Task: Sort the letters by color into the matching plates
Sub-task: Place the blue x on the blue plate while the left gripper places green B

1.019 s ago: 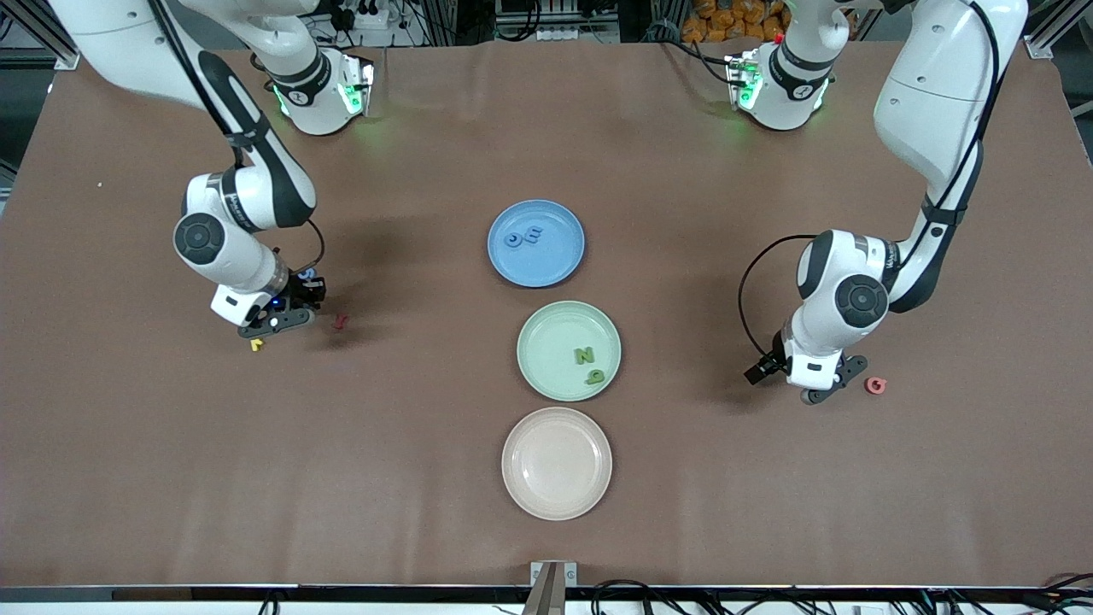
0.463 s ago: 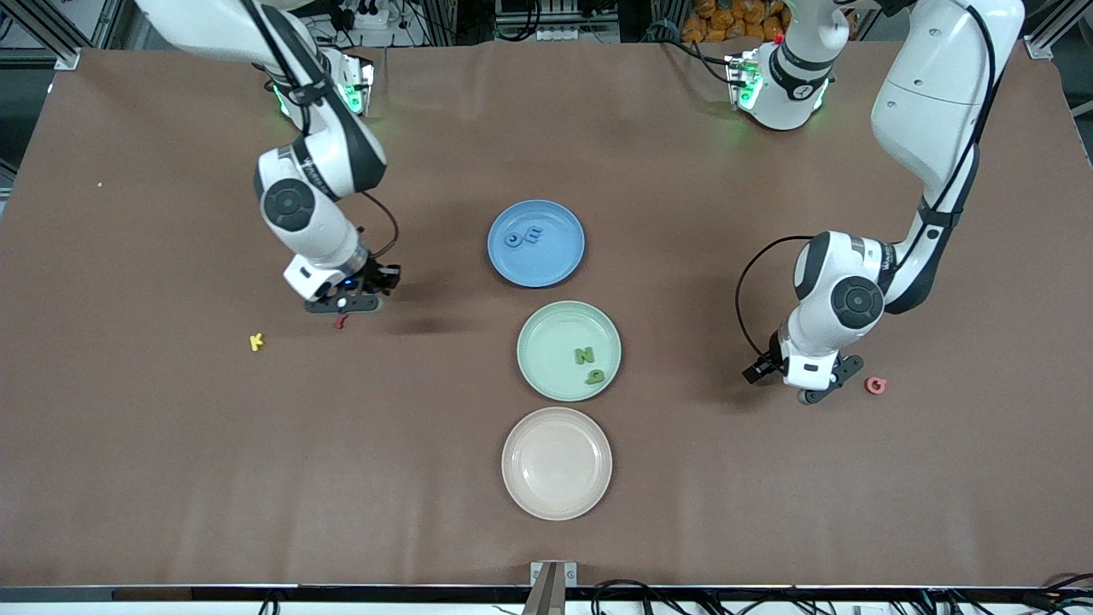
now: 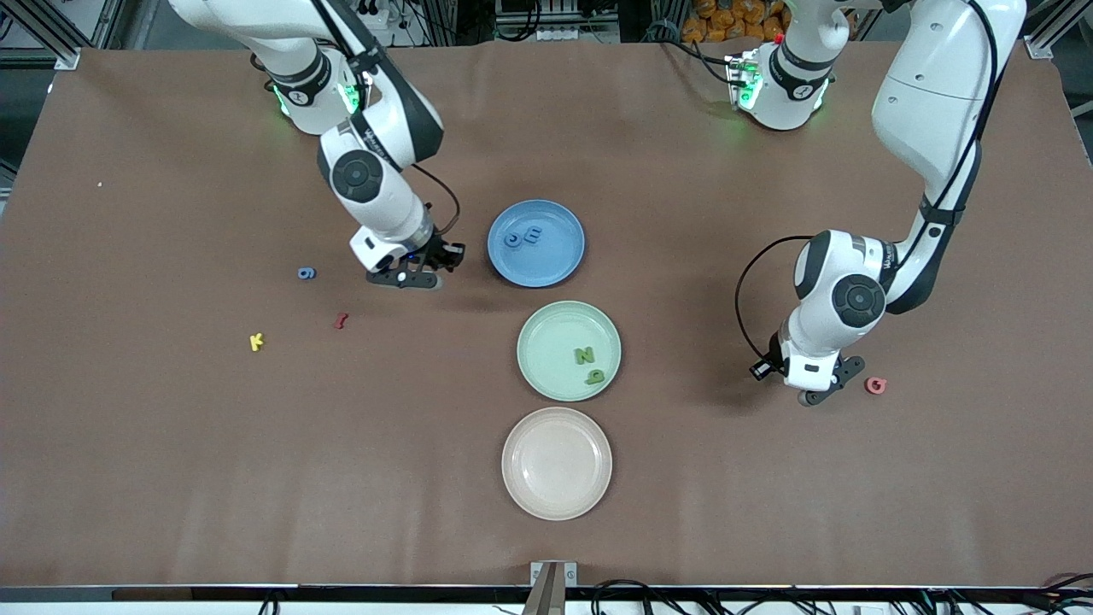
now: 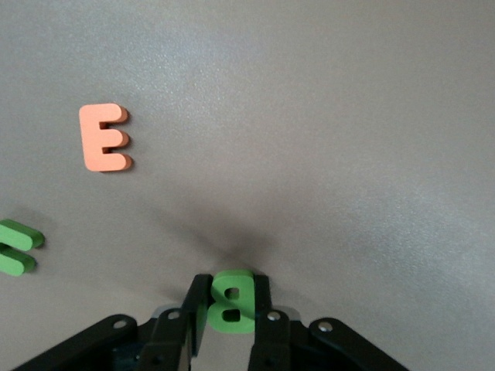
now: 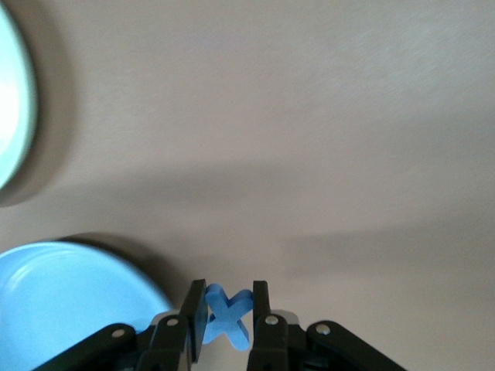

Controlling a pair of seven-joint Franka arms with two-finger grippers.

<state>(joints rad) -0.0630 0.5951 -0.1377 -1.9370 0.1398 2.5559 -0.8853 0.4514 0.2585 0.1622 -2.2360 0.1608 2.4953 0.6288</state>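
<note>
The green B will go on the bare side of the mint green plate (image 3: pixel 540 363), near the green N. My left gripper needs to let go of it there.
My right gripper (image 3: pixel 412 277) is shut on a blue X (image 5: pixel 227 315) well above the table, beside the blue plate (image 3: pixel 555 256), which holds two blue letters (image 3: pixel 523 237). My left gripper (image 3: pixel 821 389) is low at the left arm's end of the table, shut on a green B (image 4: pixel 230 300), next to a pink G (image 3: pixel 875 385). The mint green plate (image 3: pixel 551 337) holds a green N (image 3: pixel 584 354) and a green 9 (image 3: pixel 595 376). The pinkish beige plate (image 3: pixel 557 463) is bare.
A blue 9 (image 3: pixel 306 273), a dark red letter (image 3: pixel 341 321) and a yellow K (image 3: pixel 256 342) lie toward the right arm's end. The left wrist view shows an orange E (image 4: pixel 104 137) and part of a green letter (image 4: pixel 15 246) on the table.
My right gripper has moved from beside the yellow K to beside the blue plate, uncovering the blue 9. The left arm has barely moved.
</note>
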